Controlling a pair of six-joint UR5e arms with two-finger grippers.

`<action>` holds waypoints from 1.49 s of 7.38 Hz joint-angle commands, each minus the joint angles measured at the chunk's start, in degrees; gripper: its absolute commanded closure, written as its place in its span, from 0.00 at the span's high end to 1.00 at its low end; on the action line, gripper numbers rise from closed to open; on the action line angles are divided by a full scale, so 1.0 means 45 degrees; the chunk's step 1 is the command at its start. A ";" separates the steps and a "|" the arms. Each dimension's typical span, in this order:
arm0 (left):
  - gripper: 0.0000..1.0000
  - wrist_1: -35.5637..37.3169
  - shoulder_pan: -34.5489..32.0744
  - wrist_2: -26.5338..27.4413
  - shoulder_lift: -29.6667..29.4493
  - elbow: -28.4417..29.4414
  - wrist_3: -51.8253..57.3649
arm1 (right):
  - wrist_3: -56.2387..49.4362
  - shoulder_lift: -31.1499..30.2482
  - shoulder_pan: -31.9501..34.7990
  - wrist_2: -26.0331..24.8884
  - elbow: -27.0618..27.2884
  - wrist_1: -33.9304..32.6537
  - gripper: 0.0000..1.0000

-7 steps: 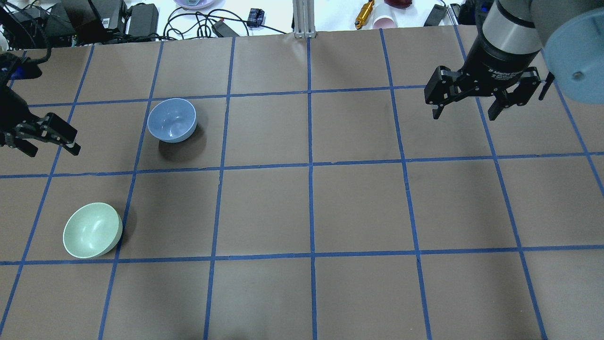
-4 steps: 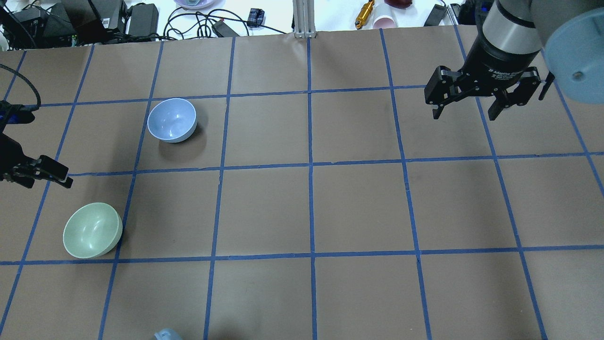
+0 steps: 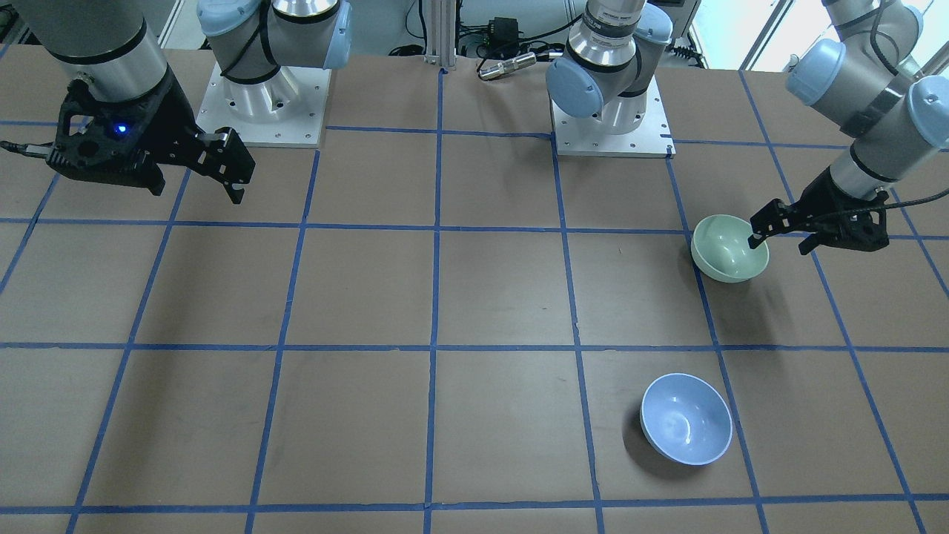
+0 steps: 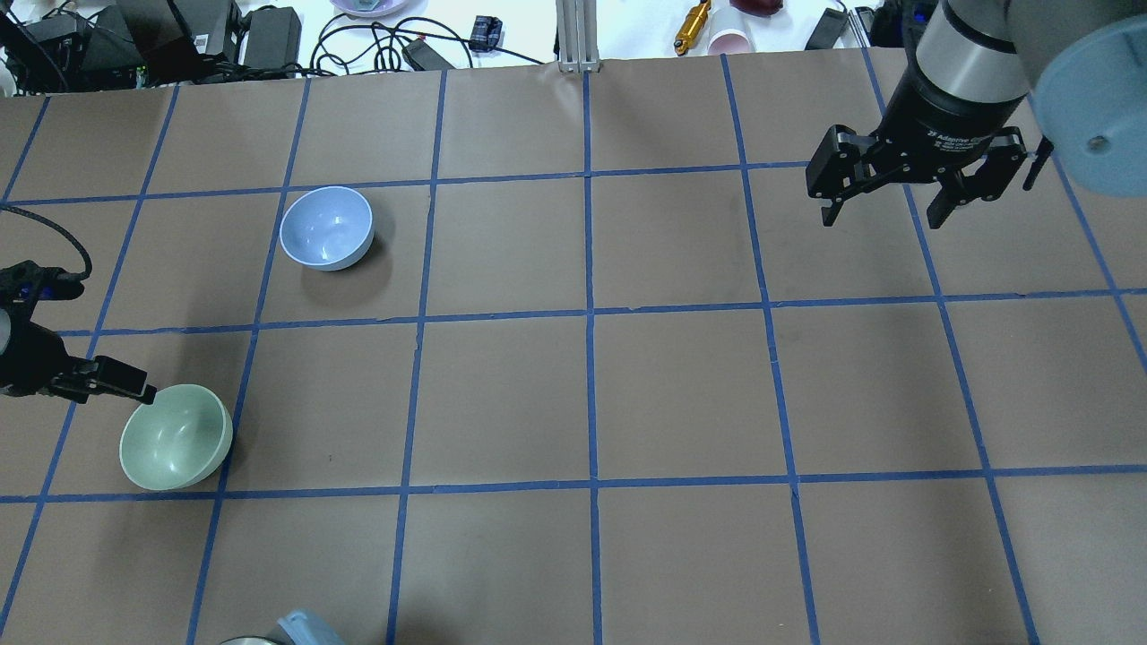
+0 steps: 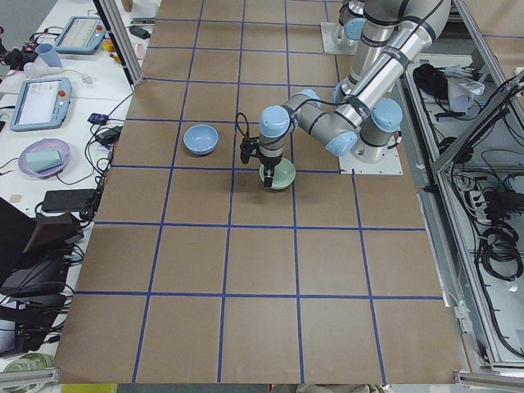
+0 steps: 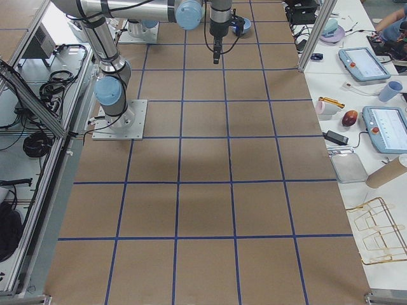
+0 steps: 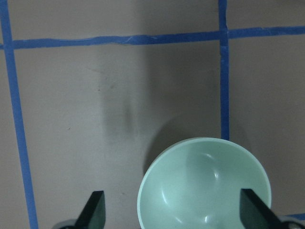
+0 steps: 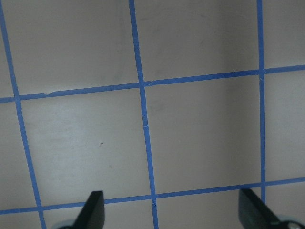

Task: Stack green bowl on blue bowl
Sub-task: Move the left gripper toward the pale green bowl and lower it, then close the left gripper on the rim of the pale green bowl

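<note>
Next, I close my left gripper on the green bowl's rim [image 3: 767,253] [image 7: 139,204], at the side that is farthest from my right gripper.
The green bowl [image 4: 176,436] sits upright on the brown table at the near left; it also shows in the front view [image 3: 729,248] and the left wrist view [image 7: 204,183]. The blue bowl [image 4: 326,227] stands upright and empty about one and a half grid squares farther back, also in the front view [image 3: 686,418]. My left gripper [image 4: 106,387] is open and empty, hovering over the green bowl's left rim. In the wrist view the bowl lies between its fingers [image 7: 93,212], nearer the right one. My right gripper [image 4: 883,215] is open and empty, high over the far right.
Blue tape lines grid the table. Cables, power bricks and a metal post [image 4: 578,36] lie beyond the far edge. The two arm bases [image 3: 259,104] [image 3: 612,119] stand at the robot's side. Part of my left arm's elbow [image 4: 305,627] shows at the near edge.
My left gripper has moved from beside the blue bowl toward the near side, to the green bowl's rim. The right arm and both bowls have not moved.
</note>
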 commanded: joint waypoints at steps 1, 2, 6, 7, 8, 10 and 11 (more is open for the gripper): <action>1.00 0.0477 0.0763 -0.0164 -0.0250 -0.0710 0.0617 | 0.0001 0.0000 0.0000 0.0000 0.0000 0.0000 1.00; 1.00 0.0596 0.0825 -0.0145 -0.0386 -0.0887 0.0679 | 0.0001 0.0000 0.0000 0.0000 0.0019 0.0000 1.00; 0.99 0.1297 0.0825 0.0282 -0.1108 -0.1045 0.0563 | 0.0001 0.0000 0.0000 0.0000 0.0000 0.0000 1.00; 0.98 0.1552 0.0806 0.0710 -0.1304 -0.1045 0.0543 | 0.0001 0.0000 0.0000 0.0000 0.0000 0.0000 1.00; 0.98 0.1554 0.0825 0.0715 -0.1422 -0.1064 0.0523 | 0.0001 0.0000 0.0000 0.0000 0.0000 0.0000 1.00; 0.98 0.1574 0.0786 0.0617 -0.1676 -0.1084 0.0465 | 0.0001 0.0000 0.0000 0.0000 0.0000 0.0000 1.00; 0.98 0.1574 0.0767 0.0578 -0.1716 -0.1084 0.0387 | 0.0001 0.0000 0.0000 0.0000 0.0000 0.0000 1.00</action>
